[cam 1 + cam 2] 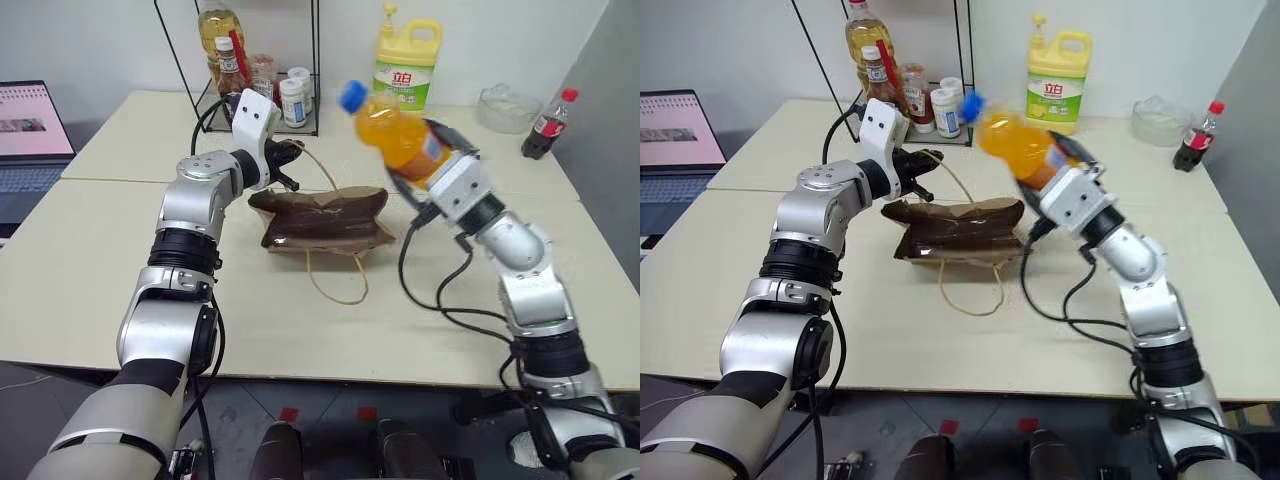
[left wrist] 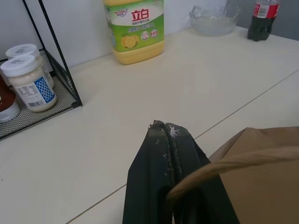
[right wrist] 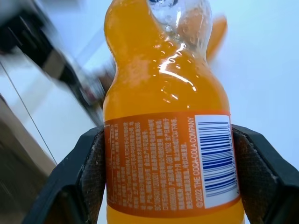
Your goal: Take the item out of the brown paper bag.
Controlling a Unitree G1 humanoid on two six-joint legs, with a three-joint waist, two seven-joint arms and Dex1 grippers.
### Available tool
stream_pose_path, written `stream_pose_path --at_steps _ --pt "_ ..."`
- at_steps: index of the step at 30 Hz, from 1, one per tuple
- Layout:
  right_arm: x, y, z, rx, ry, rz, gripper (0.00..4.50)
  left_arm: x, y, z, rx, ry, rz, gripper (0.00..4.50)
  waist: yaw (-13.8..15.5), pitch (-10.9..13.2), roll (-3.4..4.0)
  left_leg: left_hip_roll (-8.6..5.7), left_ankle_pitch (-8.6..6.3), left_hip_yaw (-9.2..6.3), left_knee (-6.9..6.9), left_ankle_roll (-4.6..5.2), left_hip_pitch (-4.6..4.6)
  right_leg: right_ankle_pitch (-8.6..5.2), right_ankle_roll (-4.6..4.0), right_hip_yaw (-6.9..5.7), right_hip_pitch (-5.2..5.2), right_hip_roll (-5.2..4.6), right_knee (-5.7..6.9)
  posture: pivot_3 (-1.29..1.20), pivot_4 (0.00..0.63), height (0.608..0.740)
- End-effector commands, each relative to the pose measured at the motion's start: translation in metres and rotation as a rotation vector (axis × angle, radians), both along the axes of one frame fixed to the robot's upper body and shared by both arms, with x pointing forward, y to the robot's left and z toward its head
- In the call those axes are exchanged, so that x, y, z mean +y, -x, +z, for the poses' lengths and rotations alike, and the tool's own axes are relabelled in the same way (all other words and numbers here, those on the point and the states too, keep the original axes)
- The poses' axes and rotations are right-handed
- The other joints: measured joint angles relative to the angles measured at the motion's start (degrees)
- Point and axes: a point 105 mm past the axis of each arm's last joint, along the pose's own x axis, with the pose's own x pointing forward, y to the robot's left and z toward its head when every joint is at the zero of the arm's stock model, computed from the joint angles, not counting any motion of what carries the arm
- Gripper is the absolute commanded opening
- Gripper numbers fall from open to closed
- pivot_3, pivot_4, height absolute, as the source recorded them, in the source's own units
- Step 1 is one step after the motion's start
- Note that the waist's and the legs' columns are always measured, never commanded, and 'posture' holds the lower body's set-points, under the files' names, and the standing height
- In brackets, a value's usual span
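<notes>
My right gripper will release the bottle on the cream table (image 1: 447,252) next to the brown paper bag, on that gripper's side. The bottle is now tilted in the air.
My right gripper (image 1: 428,165) is shut on the item (image 1: 395,130), a clear bottle of orange liquid with a blue cap. It holds the bottle tilted in the air, above and to the right of the brown paper bag (image 1: 320,215). In the right wrist view both pads (image 3: 91,163) press the bottle's label (image 3: 168,158). The bag stands creased and open on the table, its dark inside showing. My left gripper (image 2: 168,133) is shut on one of the bag's cord handles (image 2: 233,161) at the bag's back left corner. The other handle loop (image 1: 340,282) lies on the table in front.
At the back of the cream table (image 1: 100,280) stand a yellow detergent jug (image 1: 408,65), a glass bowl (image 1: 508,105), a cola bottle (image 1: 548,125) and a black wire rack (image 1: 265,80) of jars and bottles. A laptop (image 1: 30,135) sits far left.
</notes>
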Motion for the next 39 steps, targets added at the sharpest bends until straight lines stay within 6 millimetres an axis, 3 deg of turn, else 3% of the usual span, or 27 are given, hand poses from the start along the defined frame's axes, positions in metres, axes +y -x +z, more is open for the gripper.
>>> stream_pose_path --at_steps 1,5,9,16,23,26,29,30,39 --pt "-0.037 -0.006 0.002 0.061 0.037 -0.144 3.27 0.0 0.002 0.017 -0.064 -0.006 -0.007 0.0 0.13 0.04 0.04 -0.01 -0.01 0.01 -0.01 0.01 0.0 0.0 0.0 0.01 0.0 0.0 -0.01 0.0 0.15 0.74" --pt "-0.062 -0.008 -0.04 0.334 0.111 -0.173 3.27 -0.001 0.002 0.016 -0.062 -0.009 -0.01 0.0 0.27 0.09 0.06 -0.02 -0.03 0.04 -0.03 0.05 -0.01 0.0 0.0 0.03 0.0 0.0 -0.06 0.0 0.15 0.74" --pt "-0.07 -0.002 -0.068 0.555 0.135 -0.134 3.27 -0.004 0.002 0.016 -0.064 -0.012 -0.018 0.0 0.05 0.22 0.21 -0.02 -0.04 0.04 -0.03 0.07 -0.01 0.0 0.0 0.03 0.0 0.0 -0.07 0.0 0.15 0.74" --pt "-0.069 0.003 -0.089 0.785 0.058 -0.101 3.27 -0.007 0.002 0.015 -0.063 -0.013 -0.023 0.0 -0.45 0.32 0.29 -0.02 -0.03 0.05 -0.02 0.05 -0.02 0.0 0.0 0.04 0.01 0.01 -0.05 0.0 0.15 0.74" --pt "-0.067 0.009 -0.112 0.911 0.102 -0.102 3.27 -0.007 0.002 0.015 -0.063 -0.013 -0.023 0.0 -0.48 0.33 0.29 -0.02 -0.03 0.04 -0.01 0.05 -0.02 0.0 0.0 0.04 0.0 0.01 -0.06 0.0 0.15 0.74" --pt "-0.069 0.009 -0.116 0.92 0.11 -0.11 3.27 -0.007 0.002 0.015 -0.063 -0.014 -0.021 0.0 -0.48 0.33 0.29 -0.02 -0.03 0.04 -0.01 0.05 -0.02 0.0 0.0 0.04 0.01 0.01 -0.06 0.0 0.15 0.74" --pt "-0.072 0.007 -0.116 0.905 0.107 -0.122 4.31 -0.006 0.002 0.015 -0.062 -0.014 -0.02 0.0 -0.48 0.33 0.28 -0.02 -0.03 0.04 -0.01 0.05 -0.02 0.0 0.0 0.03 0.02 0.01 -0.07 0.0 0.15 0.74" --pt "-0.072 0.007 -0.114 0.886 0.114 -0.125 4.46 -0.006 0.002 0.015 -0.063 -0.014 -0.019 0.0 -0.48 0.33 0.28 -0.02 -0.03 0.04 -0.01 0.05 -0.01 0.0 0.0 0.03 0.02 0.01 -0.07 0.0 0.15 0.74" --pt "-0.065 0.016 -0.088 0.823 0.049 -0.084 4.46 -0.001 0.0 0.02 -0.073 -0.019 -0.004 0.0 -0.46 0.33 0.29 -0.02 -0.02 0.04 0.0 0.04 -0.02 0.0 0.0 0.03 0.02 0.01 -0.06 0.0 0.15 0.74"
